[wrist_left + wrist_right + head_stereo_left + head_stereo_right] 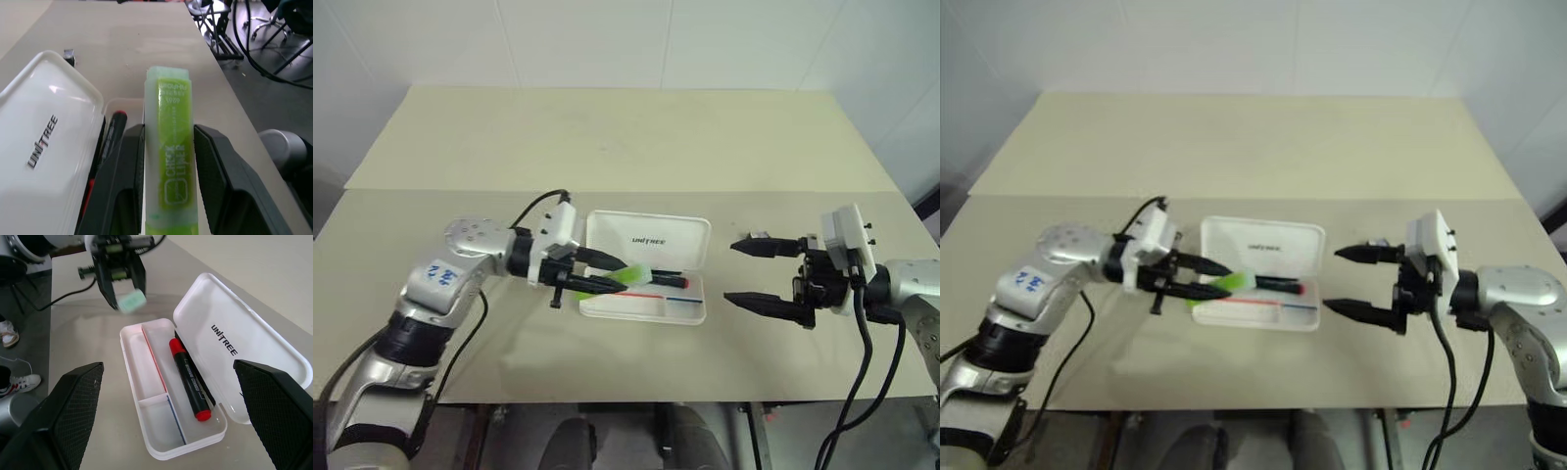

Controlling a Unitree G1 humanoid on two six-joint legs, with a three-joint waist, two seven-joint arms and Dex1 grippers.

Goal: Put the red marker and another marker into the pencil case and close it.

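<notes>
Next, I release the lime-green highlighter from my left gripper in the tray's front compartment [624, 303], alongside the thin red divider line.
The white pencil case [638, 306] lies open at the table's middle, its lid [244, 340] with the UNITREE logo folded back. The red marker [190, 382] lies inside the tray's rear compartment, against the hinge side. My left gripper [623, 275] points right over the case's left end, shut on the lime-green highlighter [171, 161], which sticks out past the fingertips above the tray. My right gripper [729, 271] hovers a little to the right of the case, pointing left at it, open wide with nothing between its fingers.
The beige table [607, 147] stretches far behind the case. Thin red and blue lines mark the tray's dividers [155, 364]. Black cables hang from both wrists near the front edge [607, 397].
</notes>
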